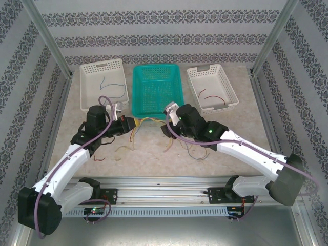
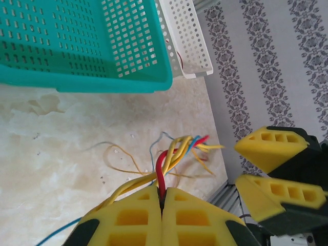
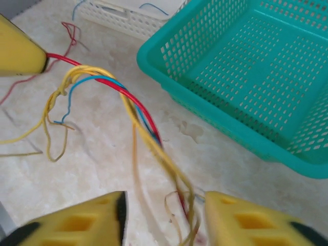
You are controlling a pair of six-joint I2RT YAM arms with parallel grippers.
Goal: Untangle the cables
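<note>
Red cable runs with yellow and blue through my right gripper; it should take only those cables [image 3: 78, 74] beside my left gripper.
The cables [image 2: 180, 149] form a twisted bundle of red, yellow and blue wires hanging just above the table between my two grippers. My left gripper [image 2: 163, 199] is shut on the red cable [image 2: 161, 171], while yellow strands run past the outside of its left finger. In the right wrist view the bundle [image 3: 134, 110] droops from the left gripper's finger [image 3: 18, 51] down between the parted fingers of my right gripper [image 3: 164, 218], which is open and grips nothing. From above, the left gripper [image 1: 136, 123] and right gripper [image 1: 165, 129] sit close together in front of the teal basket [image 1: 136, 87].
A white basket [image 1: 87, 87] at the back left holds a blue wire. Another white basket [image 1: 228, 88] at the back right holds a red wire. Loose yellow and red strands [image 1: 124, 148] lie on the table in front of both grippers.
</note>
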